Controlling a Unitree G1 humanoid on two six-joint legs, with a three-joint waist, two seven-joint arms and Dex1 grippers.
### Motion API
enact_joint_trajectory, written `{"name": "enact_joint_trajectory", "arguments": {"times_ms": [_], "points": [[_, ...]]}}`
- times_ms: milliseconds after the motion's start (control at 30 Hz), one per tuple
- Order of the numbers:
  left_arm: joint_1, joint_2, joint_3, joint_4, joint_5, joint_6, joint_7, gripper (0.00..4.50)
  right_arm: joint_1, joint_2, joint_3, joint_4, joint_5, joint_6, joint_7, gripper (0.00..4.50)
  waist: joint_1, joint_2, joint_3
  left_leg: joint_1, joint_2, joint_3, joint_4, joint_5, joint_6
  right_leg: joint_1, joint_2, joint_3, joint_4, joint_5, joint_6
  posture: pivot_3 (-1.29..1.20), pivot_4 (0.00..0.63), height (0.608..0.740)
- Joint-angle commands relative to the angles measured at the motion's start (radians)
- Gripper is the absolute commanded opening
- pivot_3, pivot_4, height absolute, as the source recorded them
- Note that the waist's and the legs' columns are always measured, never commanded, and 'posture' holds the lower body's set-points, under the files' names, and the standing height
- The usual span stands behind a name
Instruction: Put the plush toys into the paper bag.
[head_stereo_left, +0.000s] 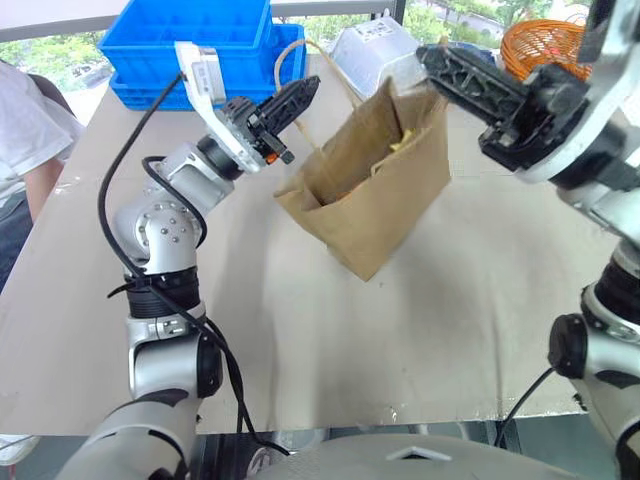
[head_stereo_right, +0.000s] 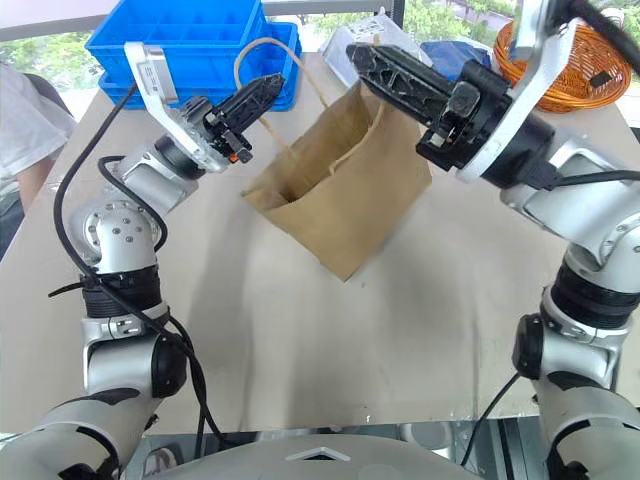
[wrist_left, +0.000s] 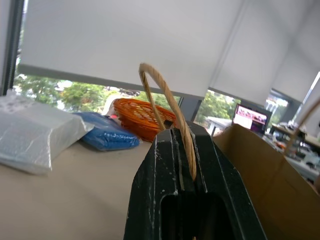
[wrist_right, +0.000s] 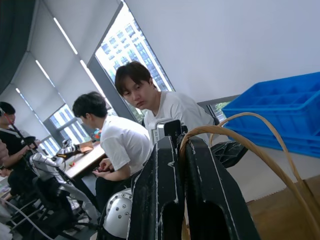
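Observation:
Next, the right gripper releases the brown paper bag on the table (head_stereo_left: 379, 228) just in front of the silver-white pouch.
The brown paper bag (head_stereo_left: 370, 190) hangs tilted over the table (head_stereo_left: 300, 350), mouth open, held up by both thin loop handles. My left gripper (head_stereo_left: 308, 92) is shut on the left handle (wrist_left: 167, 95), whose cord runs between the black fingers (wrist_left: 165, 150). My right gripper (head_stereo_right: 356, 54) is shut on the other handle (wrist_right: 260, 135) at the bag's far top edge. The plush toys are hidden; I cannot make them out inside the bag.
A blue crate (head_stereo_left: 190, 50) stands at the table's far left. A silver-white pouch (head_stereo_left: 375, 45), a blue packet (head_stereo_right: 452, 52) and an orange basket (head_stereo_right: 585, 65) sit along the back. A person in white (head_stereo_left: 25, 130) sits at the left edge; more people (wrist_right: 125, 135) show behind.

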Motion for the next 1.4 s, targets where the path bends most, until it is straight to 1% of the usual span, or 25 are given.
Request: {"name": "enact_joint_trajectory", "arguments": {"times_ms": [33,133,200,233,333,433,500,567,667,767,800,833,867,900,933,967,1000,1033,1067,1133,1167,1200,1233,1300,1400], "points": [[-0.077,0.023,-0.044,0.051,0.049,-0.047,-0.102,0.00,0.008,-0.055,0.032,-0.058,0.062,-0.068,-0.029,0.03,0.001,0.000,0.000,0.000,0.000,0.000,0.000,0.000,0.000,0.000,0.000,0.000,0.000,0.000,0.000,0.00,0.150,0.740],[-0.144,0.043,-0.065,0.130,0.091,-0.083,-0.179,0.00,0.021,-0.104,0.059,-0.073,0.055,-0.091,-0.028,0.03,0.001,0.000,0.000,-0.001,0.000,0.001,0.000,-0.001,0.002,0.000,0.000,0.000,0.000,0.000,0.000,0.00,0.150,0.740],[-0.191,0.079,-0.130,0.231,0.206,-0.185,-0.256,0.00,0.057,-0.108,0.101,-0.090,0.035,-0.098,-0.021,0.03,0.000,0.000,0.000,0.000,0.000,0.000,0.000,-0.001,0.002,0.000,0.000,0.000,0.000,0.000,0.000,0.00,0.150,0.740],[-0.219,0.089,-0.146,0.272,0.234,-0.207,-0.286,0.00,0.050,-0.098,0.112,-0.091,0.047,-0.123,-0.030,0.03,-0.001,0.000,0.000,0.000,0.000,0.001,0.000,-0.001,0.002,0.000,0.001,0.000,0.000,0.000,0.000,0.00,0.150,0.740],[-0.315,0.101,-0.139,0.364,0.231,-0.177,-0.343,0.00,0.003,-0.102,0.111,-0.078,0.093,-0.182,-0.048,0.03,-0.002,0.000,0.001,-0.001,0.001,0.002,0.000,-0.001,0.002,-0.001,0.001,0.001,0.000,0.000,0.000,0.00,0.150,0.740],[-0.372,0.125,-0.160,0.436,0.255,-0.152,-0.412,0.00,0.019,-0.131,0.119,-0.079,0.094,-0.187,-0.035,0.03,0.000,0.000,0.000,-0.002,0.001,0.000,0.001,-0.001,0.003,-0.001,0.001,0.000,0.000,0.000,0.000,0.00,0.150,0.740],[-0.356,0.130,-0.199,0.467,0.311,-0.182,-0.433,0.00,0.056,-0.144,0.139,-0.077,0.054,-0.177,-0.011,0.03,0.001,0.001,0.000,-0.001,0.001,0.000,0.000,-0.002,0.005,0.000,0.001,0.000,-0.001,0.000,0.000,0.00,0.150,0.740],[-0.316,0.114,-0.226,0.485,0.366,-0.233,-0.425,0.00,0.096,-0.132,0.163,-0.070,0.013,-0.179,0.008,0.03,0.002,0.001,0.000,-0.001,0.001,0.000,0.000,-0.003,0.005,0.000,0.000,0.000,-0.001,0.000,0.000,0.00,0.150,0.740],[-0.281,0.084,-0.229,0.478,0.386,-0.257,-0.423,0.00,0.155,-0.131,0.198,-0.060,-0.072,-0.167,0.048,0.03,0.002,0.000,0.000,-0.001,0.001,-0.001,0.000,-0.003,0.006,-0.001,0.000,0.001,-0.001,0.000,0.000,0.00,0.150,0.740],[-0.279,0.068,-0.205,0.451,0.356,-0.229,-0.446,0.00,0.184,-0.128,0.206,-0.067,-0.099,-0.173,0.066,0.03,0.002,0.000,0.001,-0.003,0.001,-0.001,0.002,-0.003,0.006,-0.001,0.000,0.001,-0.001,0.000,0.000,0.00,0.150,0.740],[-0.277,0.082,-0.188,0.428,0.309,-0.173,-0.491,0.00,0.185,-0.130,0.206,-0.069,-0.106,-0.174,0.071,0.03,0.003,0.000,0.001,-0.003,0.001,-0.001,0.002,-0.003,0.006,-0.001,0.000,0.001,-0.001,0.000,0.000,0.00,0.150,0.740],[-0.272,0.095,-0.173,0.403,0.274,-0.140,-0.524,0.35,0.185,-0.135,0.206,-0.071,-0.115,-0.173,0.076,0.01,0.001,0.000,0.001,-0.002,0.001,-0.001,0.002,-0.003,0.006,-0.001,0.000,0.001,-0.001,0.000,0.000,0.00,0.150,0.740],[-0.267,0.104,-0.161,0.386,0.256,-0.116,-0.533,0.81,0.185,-0.139,0.207,-0.074,-0.125,-0.172,0.083,0.00,-0.002,0.000,0.001,-0.002,0.001,-0.001,0.002,-0.003,0.006,-0.001,0.000,0.001,-0.001,0.000,0.000,0.00,0.150,0.740],[-0.256,0.116,-0.153,0.373,0.257,-0.105,-0.528,1.17,0.184,-0.147,0.207,-0.078,-0.148,-0.169,0.097,0.00,-0.002,0.000,0.001,-0.002,0.002,-0.001,0.002,-0.003,0.006,-0.001,0.000,0.001,-0.001,0.000,0.000,0.00,0.150,0.740],[-0.236,0.135,-0.135,0.359,0.251,-0.086,-0.516,1.60,0.176,-0.159,0.207,-0.086,-0.199,-0.168,0.151,0.00,-0.002,0.000,0.001,-0.002,0.002,-0.001,0.002,-0.003,0.006,-0.001,0.000,0.001,-0.001,0.000,0.000,0.00,0.150,0.740],[-0.207,0.161,-0.123,0.337,0.242,-0.060,-0.518,2.11,0.174,-0.172,0.204,-0.096,-0.233,-0.167,0.190,0.66,-0.002,0.000,0.001,-0.001,0.002,-0.001,0.002,-0.003,0.006,-0.001,0.000,0.001,0.000,0.000,0.000,0.00,0.150,0.740],[-0.178,0.183,-0.111,0.310,0.229,-0.034,-0.523,2.35,0.173,-0.181,0.203,-0.103,-0.262,-0.167,0.219,0.85,-0.003,0.000,0.001,-0.001,0.002,-0.001,0.002,-0.003,0.006,-0.001,0.001,0.002,0.000,0.000,0.000,0.00,0.150,0.740],[-0.154,0.197,-0.097,0.283,0.212,-0.007,-0.520,2.69,0.175,-0.191,0.203,-0.106,-0.286,-0.165,0.239,1.36,-0.004,0.000,0.000,0.000,0.002,-0.001,0.002,-0.003,0.006,-0.001,0.001,0.002,0.000,0.000,0.001,0.00,0.150,0.740],[-0.130,0.208,-0.083,0.256,0.197,0.014,-0.512,3.00,0.180,-0.218,0.206,-0.114,-0.320,-0.154,0.280,1.71,-0.004,0.000,0.000,0.000,0.002,0.000,0.001,-0.003,0.006,-0.001,0.001,0.003,0.000,0.000,0.001,0.00,0.150,0.740],[-0.073,0.230,-0.049,0.195,0.160,0.063,-0.497,3.93,0.196,-0.274,0.199,-0.137,-0.369,-0.136,0.348,2.63,0.001,0.000,0.001,-0.001,0.002,-0.001,0.001,-0.003,0.006,-0.001,0.001,0.002,0.000,0.000,0.001,0.00,0.150,0.740],[-0.053,0.238,-0.036,0.171,0.144,0.083,-0.493,4.44,0.202,-0.293,0.195,-0.144,-0.385,-0.133,0.370,3.18,0.003,0.000,0.001,-0.001,0.002,-0.001,0.001,-0.003,0.006,-0.001,0.000,0.001,-0.001,0.000,0.001,0.00,0.150,0.740],[-0.031,0.246,-0.019,0.145,0.121,0.108,-0.489,4.50,0.209,-0.319,0.188,-0.150,-0.404,-0.129,0.394,3.65,0.006,0.000,0.001,-0.002,0.002,-0.002,0.002,-0.003,0.006,-0.001,0.000,0.001,-0.001,0.000,0.001,0.00,0.150,0.740],[-0.009,0.252,-0.003,0.118,0.096,0.131,-0.484,4.50,0.220,-0.346,0.180,-0.159,-0.426,-0.126,0.421,3.78,0.008,0.000,0.001,-0.002,0.002,-0.003,0.002,-0.003,0.006,-0.001,0.000,0.000,-0.001,0.000,0.001,0.00,0.150,0.740],[0.069,0.272,0.033,0.052,0.045,0.177,-0.490,4.50,0.249,-0.391,0.130,-0.159,-0.419,-0.121,0.452,3.78,0.009,0.000,0.001,-0.002,0.002,-0.003,0.002,-0.003,0.006,-0.001,-0.001,0.000,-0.001,0.000,0.001,0.00,0.150,0.740],[0.161,0.278,0.055,-0.028,0.027,0.176,-0.471,4.50,0.299,-0.455,0.045,-0.168,-0.378,-0.115,0.518,3.78,0.007,0.000,0.001,-0.002,0.002,-0.001,0.002,-0.004,0.007,-0.001,-0.002,0.001,-0.002,0.000,0.001,0.00,0.150,0.740]]}}
